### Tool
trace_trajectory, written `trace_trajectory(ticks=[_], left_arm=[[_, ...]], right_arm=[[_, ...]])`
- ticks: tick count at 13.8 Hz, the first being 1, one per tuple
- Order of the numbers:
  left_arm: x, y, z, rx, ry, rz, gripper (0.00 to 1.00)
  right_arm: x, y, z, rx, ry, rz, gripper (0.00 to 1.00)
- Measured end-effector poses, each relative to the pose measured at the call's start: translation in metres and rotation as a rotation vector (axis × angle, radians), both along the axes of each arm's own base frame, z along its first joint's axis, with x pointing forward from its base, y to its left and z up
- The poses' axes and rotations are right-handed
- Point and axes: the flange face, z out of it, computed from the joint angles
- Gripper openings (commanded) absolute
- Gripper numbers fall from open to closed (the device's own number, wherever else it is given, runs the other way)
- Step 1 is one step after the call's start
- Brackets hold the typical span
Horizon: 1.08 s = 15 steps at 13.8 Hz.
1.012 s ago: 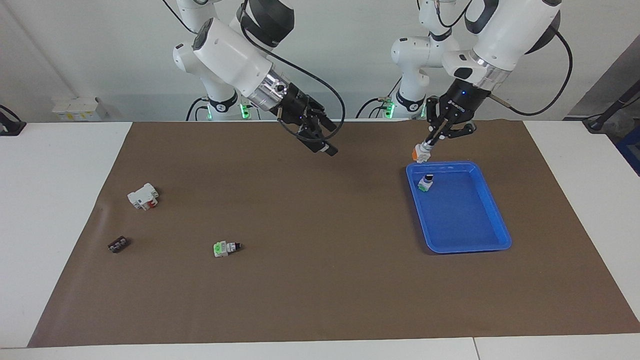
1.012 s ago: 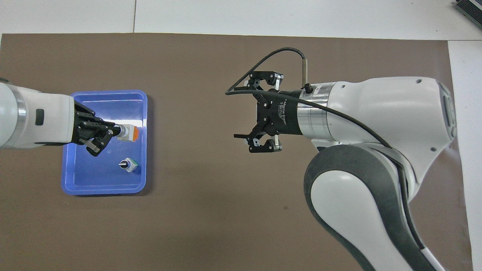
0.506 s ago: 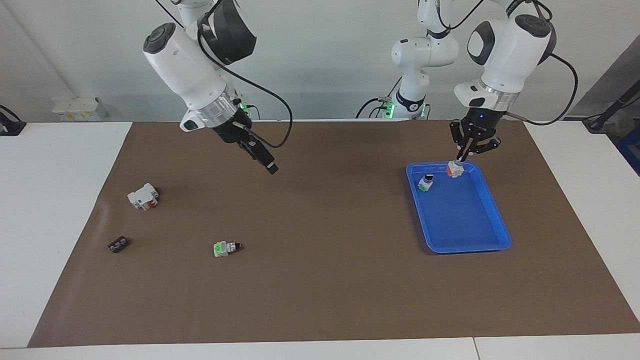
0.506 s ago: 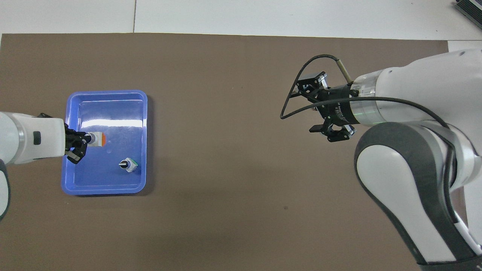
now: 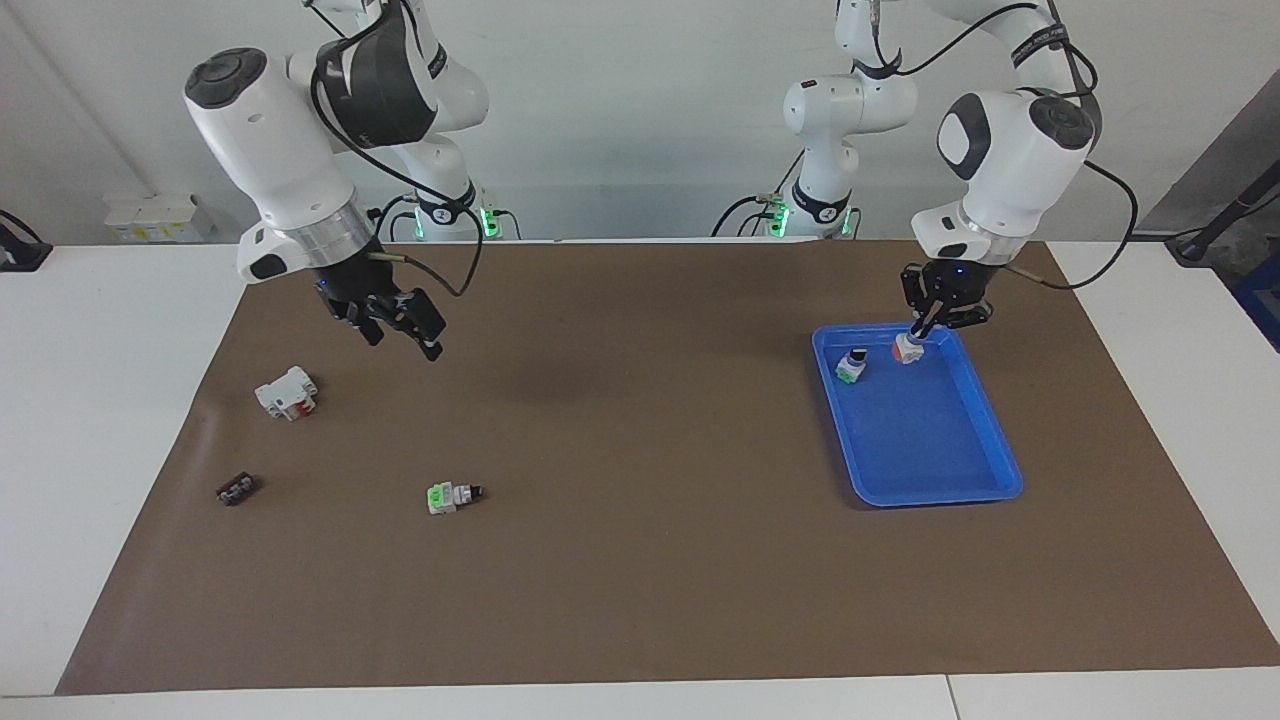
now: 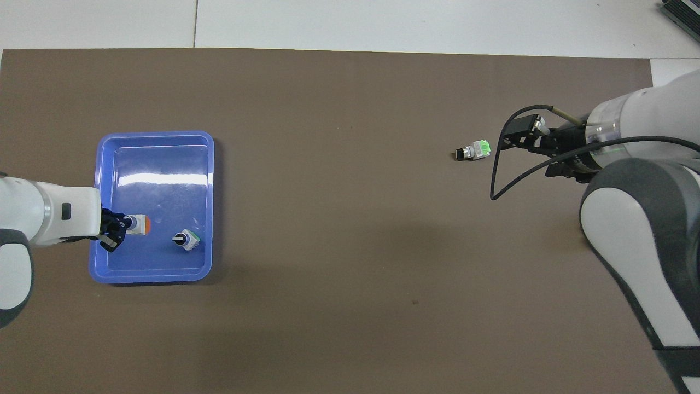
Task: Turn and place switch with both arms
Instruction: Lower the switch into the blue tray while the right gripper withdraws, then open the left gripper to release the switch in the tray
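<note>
Next, my left gripper releases the orange switch on the bottom of the blue tray, next to the green-and-white switch (image 6: 153,236).
The switch (image 5: 906,350), with its orange block, white body and black end, is held by its black end in my left gripper (image 5: 922,335). It hangs low inside the blue tray (image 5: 935,497), at the end nearest the robots, beside a green-and-white switch (image 5: 850,366). Whether it touches the tray floor I cannot tell. The overhead view shows the switch (image 6: 140,225), the left gripper (image 6: 121,230) and the tray (image 6: 153,133) too. My right gripper (image 5: 403,338) is open and empty, raised over the mat toward the right arm's end; it also shows in the overhead view (image 6: 533,150).
A second green-and-white switch (image 5: 452,495) lies on the brown mat, also seen from overhead (image 6: 474,150). A white block with a red part (image 5: 287,392) and a small black part (image 5: 237,489) lie toward the right arm's end. The other switch in the tray shows overhead (image 6: 186,239).
My left gripper carried the switch from above the tray's rim down into the tray. My right arm swung away from the table's middle toward its own end.
</note>
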Motion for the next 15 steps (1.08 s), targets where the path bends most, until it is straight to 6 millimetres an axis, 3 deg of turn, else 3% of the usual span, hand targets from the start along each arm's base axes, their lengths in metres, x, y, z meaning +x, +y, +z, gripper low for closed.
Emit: trace_trajectory(ticks=[4, 7, 10, 13, 14, 15], left_arm=[[-0.003, 0.007, -0.036, 0.001, 0.041, 0.026, 0.0], [-0.008, 0.013, -0.048, 0.002, 0.057, 0.069, 0.0], [-0.01, 0.015, -0.055, 0.002, 0.072, 0.1, 0.0], [-0.008, 0.016, -0.057, 0.002, 0.048, 0.146, 0.0], [-0.007, 0.016, -0.058, 0.002, 0.037, 0.148, 0.04], [-0.006, 0.015, -0.059, 0.002, 0.03, 0.151, 0.24]], right_arm=[[-0.013, -0.041, 0.042, -0.065, 0.0, 0.1, 1.0], [-0.025, -0.07, 0.072, -0.089, 0.035, 0.131, 1.0], [-0.042, -0.071, 0.085, -0.1, 0.087, 0.143, 1.0], [-0.053, -0.062, 0.081, -0.099, 0.108, 0.161, 1.0], [-0.056, -0.062, 0.079, -0.099, 0.113, 0.162, 1.0], [-0.058, -0.062, 0.078, -0.098, 0.118, 0.162, 1.0]])
